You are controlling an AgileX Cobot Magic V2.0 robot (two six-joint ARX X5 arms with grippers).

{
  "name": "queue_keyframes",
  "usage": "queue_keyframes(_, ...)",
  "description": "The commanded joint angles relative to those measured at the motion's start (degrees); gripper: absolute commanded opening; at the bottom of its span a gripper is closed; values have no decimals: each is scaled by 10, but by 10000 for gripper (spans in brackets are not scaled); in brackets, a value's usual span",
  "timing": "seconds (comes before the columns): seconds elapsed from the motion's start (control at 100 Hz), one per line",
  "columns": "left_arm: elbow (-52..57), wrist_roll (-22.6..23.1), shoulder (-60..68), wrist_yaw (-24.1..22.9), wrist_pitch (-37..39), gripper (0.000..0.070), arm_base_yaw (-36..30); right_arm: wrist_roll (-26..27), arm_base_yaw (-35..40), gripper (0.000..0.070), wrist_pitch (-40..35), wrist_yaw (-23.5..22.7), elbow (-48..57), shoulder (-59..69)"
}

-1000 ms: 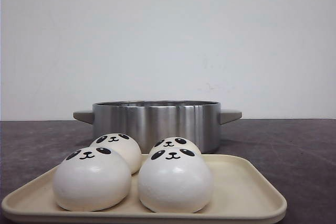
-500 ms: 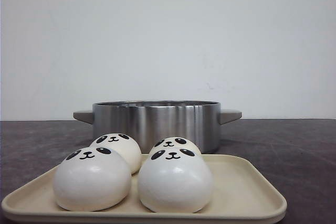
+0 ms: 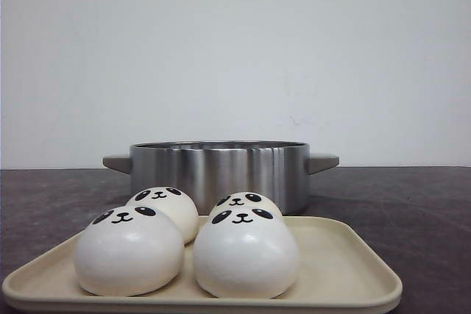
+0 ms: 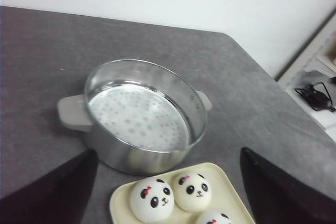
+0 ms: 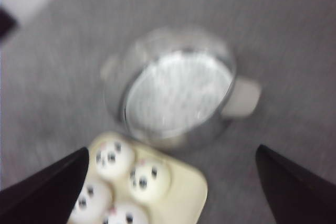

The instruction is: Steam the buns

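Observation:
The back panda bun (image 3: 247, 201) (image 5: 150, 180) is beside the bare half of the tray, just in front of the steamer pot. My right gripper should close on it.
Several white panda-faced buns sit together on a cream tray (image 3: 353, 270) at the table's front. Two are in front (image 3: 129, 251) (image 3: 245, 255) and two behind (image 3: 165, 207) (image 3: 243, 202). Just behind the tray stands a steel steamer pot (image 3: 221, 170) with grey handles; its perforated floor is bare. Neither gripper shows in the front view. My left gripper (image 4: 168, 152) hangs open above the pot (image 4: 139, 116) and the buns (image 4: 152, 199). My right gripper (image 5: 171, 149) is open too, high over the pot (image 5: 178, 90) and the buns (image 5: 148, 179); its view is blurred.
The dark grey table ends at a white wall behind the pot. In the left wrist view the table's rounded corner shows, and beyond it a white shelf with a black cable (image 4: 315, 95). The tray's right end (image 3: 346, 255) holds nothing.
The buns, tray and pot have not moved. A small dark speck has appeared at the top right edge of the front view.

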Motion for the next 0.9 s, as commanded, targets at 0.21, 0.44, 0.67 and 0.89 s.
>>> queue_keyframes(0.21, 6, 26, 2, -6, 3, 516, -32, 112, 155, 579, -14, 46, 12, 146)
queue_keyframes(0.44, 6, 30, 2, -18, -9, 516, -62, 149, 167, 519, -12, 53, 13, 273)
queue_keyframes(0.67, 6, 30, 2, -20, -9, 516, -84, 163, 167, 519, 29, 54, 15, 370)
queue_keyframes(0.89, 6, 30, 2, -20, -14, 516, -98, 191, 161, 519, 85, 56, 16, 415)
